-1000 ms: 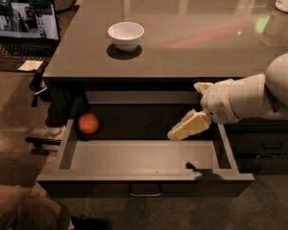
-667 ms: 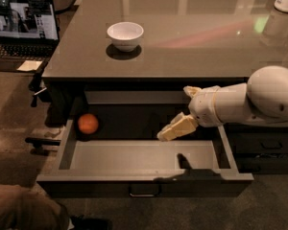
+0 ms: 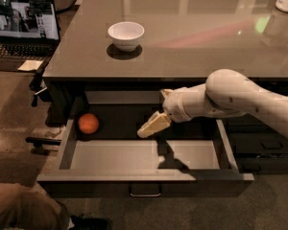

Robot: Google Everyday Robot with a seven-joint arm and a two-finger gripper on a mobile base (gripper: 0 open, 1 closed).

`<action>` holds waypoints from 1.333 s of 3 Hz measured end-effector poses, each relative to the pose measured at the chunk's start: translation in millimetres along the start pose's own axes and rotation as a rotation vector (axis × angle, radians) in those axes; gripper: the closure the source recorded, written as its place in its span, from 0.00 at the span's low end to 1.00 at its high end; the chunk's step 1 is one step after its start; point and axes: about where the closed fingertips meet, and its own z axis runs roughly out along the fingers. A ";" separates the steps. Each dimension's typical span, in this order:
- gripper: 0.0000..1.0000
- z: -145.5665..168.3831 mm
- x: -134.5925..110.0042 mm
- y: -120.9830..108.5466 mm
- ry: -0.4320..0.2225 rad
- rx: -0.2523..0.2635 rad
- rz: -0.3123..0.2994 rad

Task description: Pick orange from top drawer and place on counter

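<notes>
Next, my gripper should go to the orange's middle (image 3: 88,124) in the back corner of the open top drawer and close there.
The orange (image 3: 88,123) lies in the back left corner of the open top drawer (image 3: 144,176), a wide shallow dark grey drawer with a small metal handle on its front. My gripper (image 3: 152,125), with cream-coloured fingers, hangs over the middle of the drawer at its back, well to the right of the orange and apart from it. It holds nothing. The white arm reaches in from the right. The glossy counter (image 3: 192,37) spreads above the drawer.
A white bowl (image 3: 126,34) stands on the counter near its left front. A laptop (image 3: 24,23) sits on a lower surface at the far left. Narrower dark drawers (image 3: 264,147) are at the right. Speckled floor lies to the left.
My gripper and arm have moved left across the drawer, closer to the orange. The orange has not moved.
</notes>
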 end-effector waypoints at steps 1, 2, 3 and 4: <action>0.00 52.2 -11.1 8.3 0.014 -0.100 -0.060; 0.00 95.0 -14.2 20.9 0.026 -0.185 -0.102; 0.00 129.7 -18.4 33.1 0.039 -0.211 -0.139; 0.00 163.4 -30.0 40.9 0.036 -0.203 -0.187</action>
